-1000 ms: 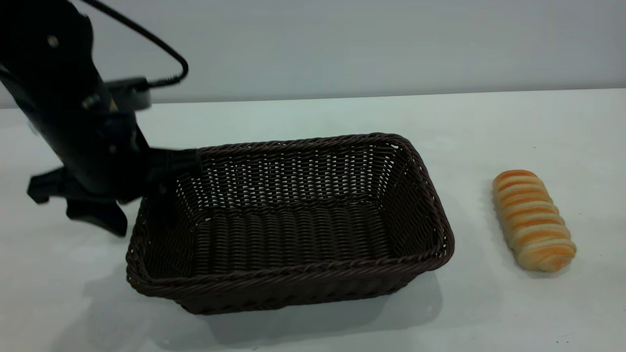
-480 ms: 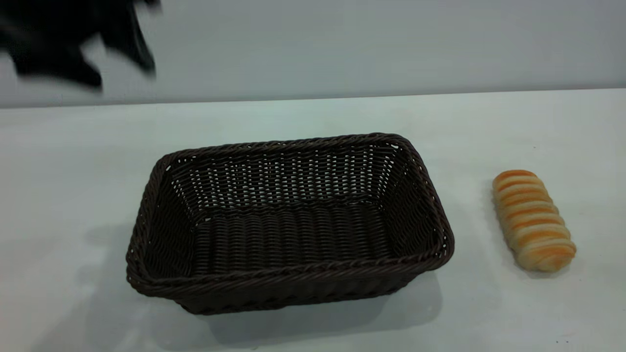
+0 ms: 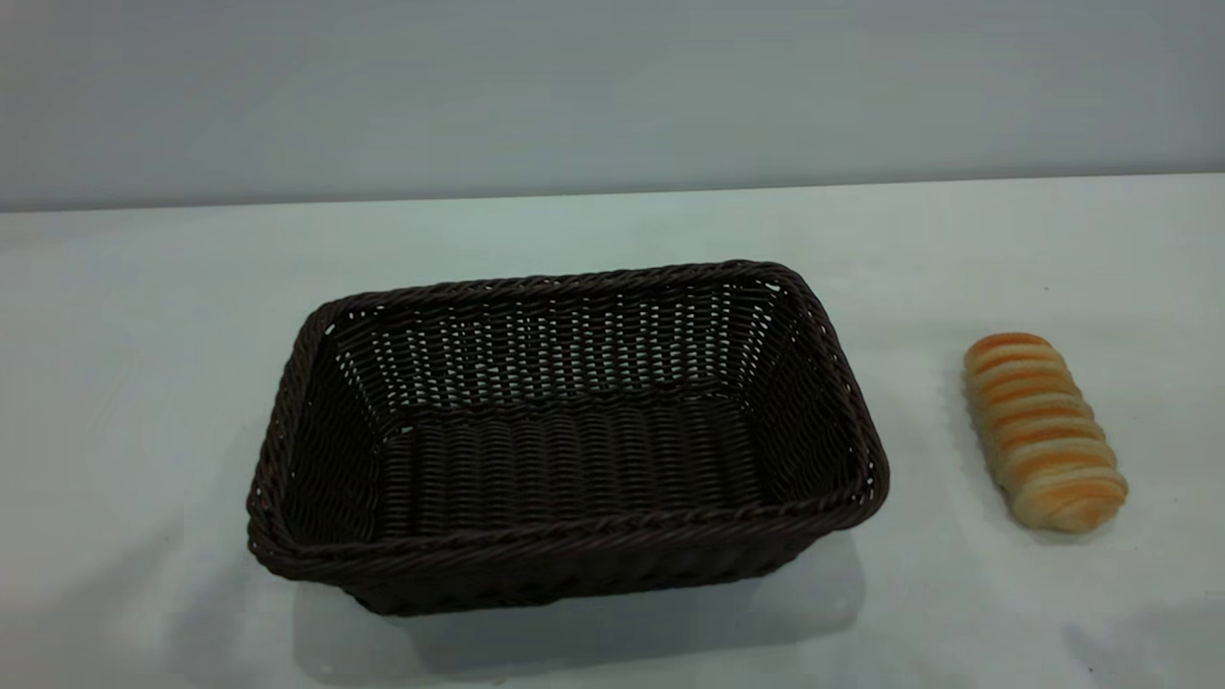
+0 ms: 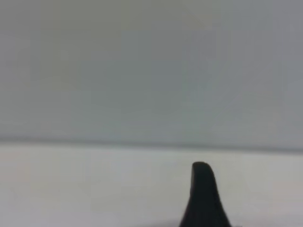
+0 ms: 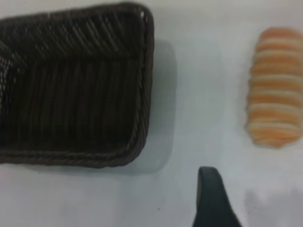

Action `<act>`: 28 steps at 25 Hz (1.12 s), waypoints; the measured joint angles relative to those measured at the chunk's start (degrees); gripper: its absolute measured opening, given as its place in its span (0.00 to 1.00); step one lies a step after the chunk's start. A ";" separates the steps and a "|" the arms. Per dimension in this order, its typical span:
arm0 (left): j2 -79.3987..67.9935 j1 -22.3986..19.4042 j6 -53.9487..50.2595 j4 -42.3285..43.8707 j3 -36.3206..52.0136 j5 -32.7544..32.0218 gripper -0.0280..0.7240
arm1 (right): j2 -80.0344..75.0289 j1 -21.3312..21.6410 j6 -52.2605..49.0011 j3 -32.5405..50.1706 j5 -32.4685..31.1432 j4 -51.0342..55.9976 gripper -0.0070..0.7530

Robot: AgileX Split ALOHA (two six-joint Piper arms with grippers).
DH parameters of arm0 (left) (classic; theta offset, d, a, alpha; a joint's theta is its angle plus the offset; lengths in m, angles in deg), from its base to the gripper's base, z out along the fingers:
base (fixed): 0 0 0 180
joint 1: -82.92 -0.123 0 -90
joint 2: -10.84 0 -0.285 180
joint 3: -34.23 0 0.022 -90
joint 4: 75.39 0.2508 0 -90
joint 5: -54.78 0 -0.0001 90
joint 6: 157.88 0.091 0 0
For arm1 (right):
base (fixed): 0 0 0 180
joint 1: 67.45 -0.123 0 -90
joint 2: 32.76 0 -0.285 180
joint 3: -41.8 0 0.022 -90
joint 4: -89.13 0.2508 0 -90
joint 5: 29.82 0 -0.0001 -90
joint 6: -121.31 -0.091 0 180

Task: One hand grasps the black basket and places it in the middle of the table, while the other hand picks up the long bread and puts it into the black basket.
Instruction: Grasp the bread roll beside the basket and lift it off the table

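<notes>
The long bread's near half [image 3: 1047, 442] [image 5: 274, 106], just past its middle, is the next place for my right gripper to go and close.
The black basket [image 3: 574, 531] stands empty on the table [image 3: 144, 316] at its middle. The long bread [image 3: 1043, 431] lies on the table to the basket's right, apart from it. Neither arm shows in the exterior view. In the right wrist view, a black part of my right gripper [image 5: 213, 201] hangs above bare table, between the basket's corner [image 5: 144, 94] and the bread [image 5: 275, 85], touching neither. In the left wrist view, a black part of my left gripper [image 4: 203, 201] is seen against the bare tabletop and the wall, with no task object near it.
A plain grey wall [image 3: 612, 96] runs behind the table's far edge. Bare tabletop lies to the left of the basket and between the basket and the bread. A faint shadow [image 3: 1139, 641] falls on the table at the front right.
My left arm, which was at the basket's left rim a second ago, has lifted up and away to the left and left the exterior view. The basket and bread have not moved.
</notes>
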 joint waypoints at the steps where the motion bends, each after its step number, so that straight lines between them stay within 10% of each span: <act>1: 2.57 0.00 0.55 0.00 0.00 -0.18 0.81 | -4.00 0.00 4.27 -1.07 0.19 3.36 0.60; 28: 25.48 0.02 5.40 0.00 0.05 -8.19 0.81 | -45.64 -5.99 26.70 -21.35 15.80 14.96 0.60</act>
